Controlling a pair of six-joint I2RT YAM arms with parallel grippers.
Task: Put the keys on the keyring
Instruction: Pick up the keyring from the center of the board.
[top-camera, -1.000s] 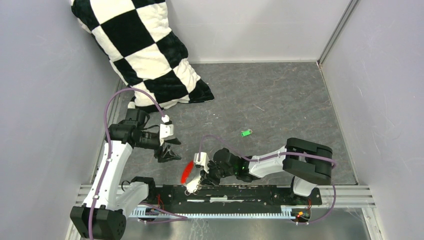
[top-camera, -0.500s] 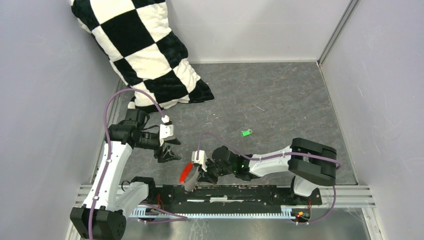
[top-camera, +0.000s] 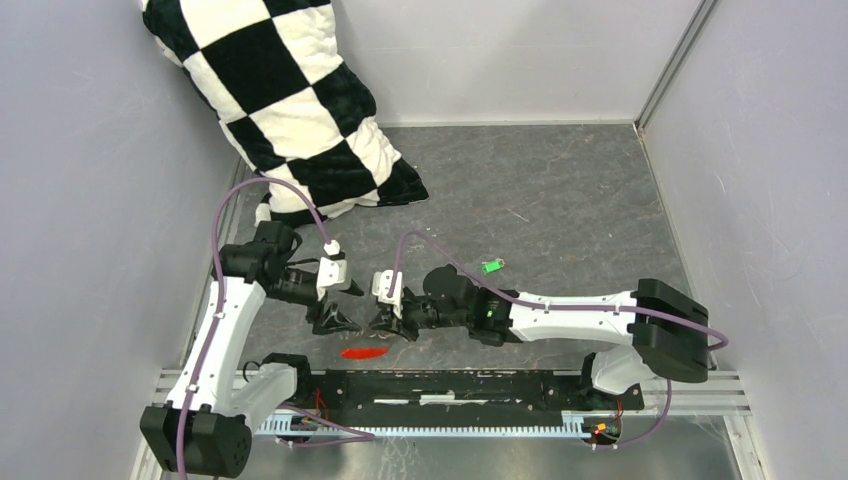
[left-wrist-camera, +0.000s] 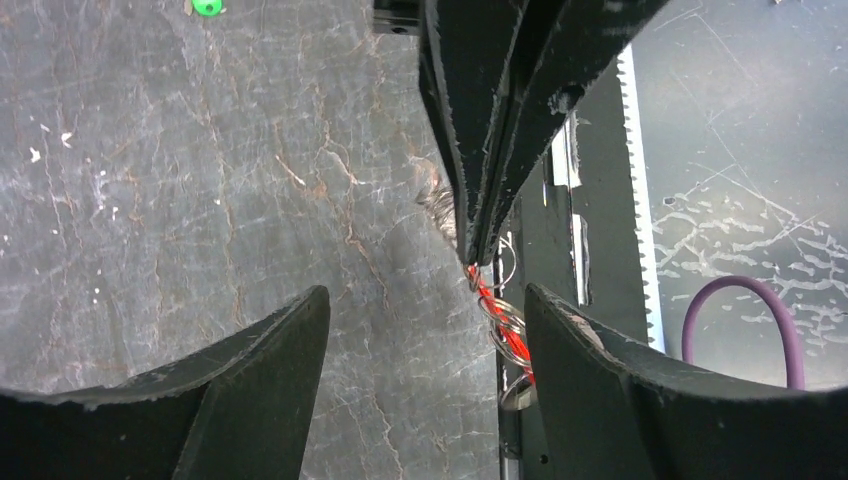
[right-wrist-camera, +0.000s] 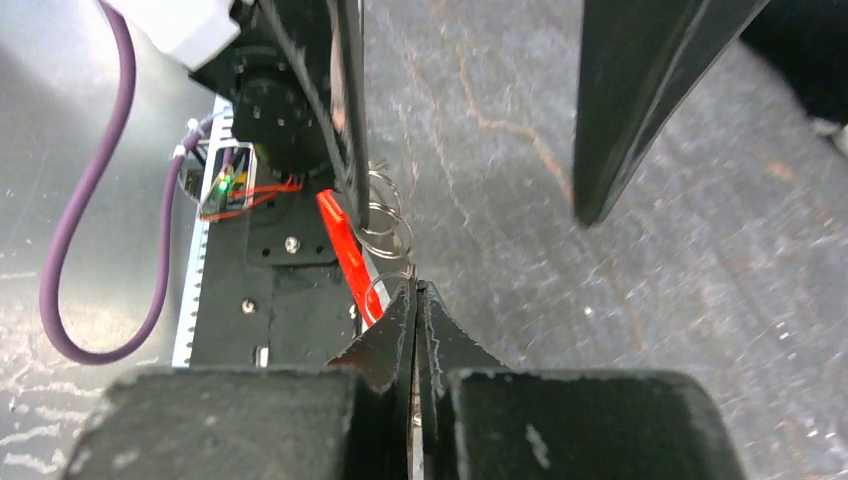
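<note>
Loose keyring rings hang by my left gripper's open finger, so I next need to close it only on the ring at my right gripper's fingers (left-wrist-camera: 475, 280).
The keyring hangs from my right gripper (top-camera: 384, 324), which is shut on one of its silvery rings (right-wrist-camera: 386, 290). Its red tag (top-camera: 362, 352) dangles below, just above the front rail. My left gripper (top-camera: 335, 318) is open right beside it to the left. In the left wrist view the rings (left-wrist-camera: 507, 328) hang just inside my right-hand finger (left-wrist-camera: 600, 380), between the open jaws (left-wrist-camera: 425, 300). The right wrist view shows the red tag (right-wrist-camera: 345, 250) left of my shut fingertips (right-wrist-camera: 415, 290). The green-headed key (top-camera: 491, 266) lies alone on the grey floor, and also shows in the left wrist view (left-wrist-camera: 207, 6).
A black-and-white checkered pillow (top-camera: 290, 110) leans in the back left corner. A black rail (top-camera: 470, 385) runs along the near edge in front of the arm bases. Grey walls close in both sides. A purple cable (left-wrist-camera: 740, 320) loops by the rail.
My right gripper has moved up and away from the rail toward the left gripper, carrying the keyring; the red tag now hangs higher. The left gripper has shifted slightly toward it.
</note>
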